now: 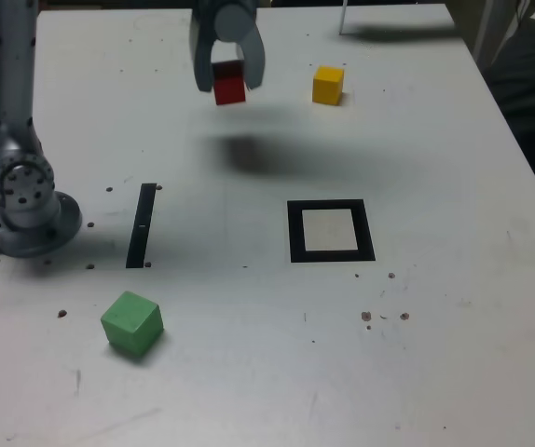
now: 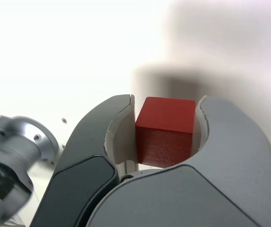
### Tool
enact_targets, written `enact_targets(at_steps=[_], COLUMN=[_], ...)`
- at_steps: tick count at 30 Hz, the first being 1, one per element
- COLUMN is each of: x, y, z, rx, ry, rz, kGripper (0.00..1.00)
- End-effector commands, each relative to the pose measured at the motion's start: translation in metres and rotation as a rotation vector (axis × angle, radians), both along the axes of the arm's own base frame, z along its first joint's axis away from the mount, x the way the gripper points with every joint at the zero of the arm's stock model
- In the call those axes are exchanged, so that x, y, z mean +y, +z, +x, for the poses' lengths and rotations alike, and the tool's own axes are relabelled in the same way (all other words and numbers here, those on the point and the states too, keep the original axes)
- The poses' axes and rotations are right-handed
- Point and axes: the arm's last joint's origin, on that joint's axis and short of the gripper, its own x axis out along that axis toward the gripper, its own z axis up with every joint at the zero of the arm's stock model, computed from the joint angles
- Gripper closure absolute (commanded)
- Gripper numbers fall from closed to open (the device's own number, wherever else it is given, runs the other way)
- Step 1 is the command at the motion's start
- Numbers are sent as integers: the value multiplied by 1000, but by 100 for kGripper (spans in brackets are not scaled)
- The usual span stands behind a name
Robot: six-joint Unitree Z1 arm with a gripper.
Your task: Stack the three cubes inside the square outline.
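Next, I let go of the red cube with my gripper on the pale centre of the square outline [image 1: 323, 225], toward the thin black strip.
My gripper [image 1: 229, 85] hangs above the far middle of the table, shut on the red cube [image 1: 230, 89], which casts a shadow on the table below it. The wrist view shows the red cube [image 2: 165, 130] clamped between both fingers. A yellow cube [image 1: 328, 84] sits on the table to the exterior view's right of the gripper. Near the front, on the exterior view's left, rests the green cube [image 1: 132, 322]. The square outline [image 1: 331, 231], black with a pale centre, lies right of the middle with nothing in it.
A thin black strip [image 1: 142, 224] lies on the table on the exterior view's left. The arm's grey base [image 1: 23, 200] stands at the left edge. Small dark specks dot the white table [image 1: 435, 168]. A dark object borders the table's right edge.
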Motion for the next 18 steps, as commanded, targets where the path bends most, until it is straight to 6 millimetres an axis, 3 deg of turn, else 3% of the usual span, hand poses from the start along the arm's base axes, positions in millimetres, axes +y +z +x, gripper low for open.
enact_targets(at_steps=[1, 9, 18], x=[-15, -65, -103], y=[3, 4, 0], z=[6, 27, 46], rx=[-10, -25, -35], ry=[-17, -80, -126], rz=[3, 4, -4], kGripper=[70, 70, 70])
